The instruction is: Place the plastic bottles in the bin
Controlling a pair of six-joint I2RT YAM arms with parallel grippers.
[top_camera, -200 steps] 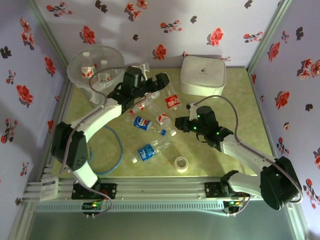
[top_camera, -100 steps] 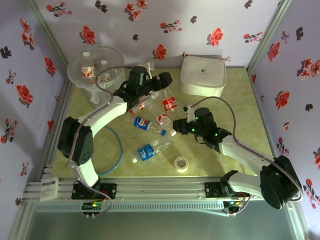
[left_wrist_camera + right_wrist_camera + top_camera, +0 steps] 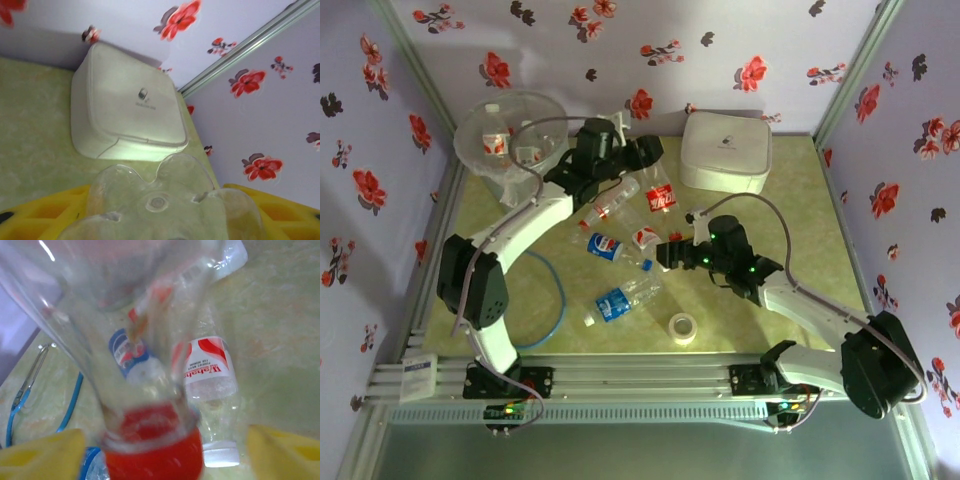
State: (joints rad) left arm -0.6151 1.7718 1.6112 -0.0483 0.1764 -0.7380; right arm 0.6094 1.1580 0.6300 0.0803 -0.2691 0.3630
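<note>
The clear plastic bottle, now held above the table beside the bin, will be let go by my left gripper inside the bin [image 3: 527, 143], beside the white-capped bottle, toward the white box.
My left gripper [image 3: 642, 152] [image 3: 157, 212] is shut on a clear plastic bottle [image 3: 160, 200], held above the table right of the bin [image 3: 470, 120]. The bin is a wide clear bucket at the far left with two bottles [image 3: 496, 143] inside. Loose bottles lie mid-table: red-labelled ones [image 3: 663, 200] [image 3: 645, 238], blue-labelled ones [image 3: 605, 245] [image 3: 615, 303], and a clear one [image 3: 607, 206]. My right gripper [image 3: 668, 252] [image 3: 165, 452] is open. A blurred red-capped bottle [image 3: 152, 450] sits between its yellow fingers [image 3: 42, 452] with gaps on both sides. Beyond it lies a white-capped red-labelled bottle [image 3: 210, 375].
A white rounded lidded box [image 3: 725, 150] [image 3: 125, 105] stands at the far right near the wall. A roll of clear tape [image 3: 683, 327] lies near the front. A blue stethoscope [image 3: 556, 300] [image 3: 75, 395] lies on the left of the green mat.
My left gripper has moved back and slightly right with its bottle. My right gripper has slid left toward the loose bottles.
</note>
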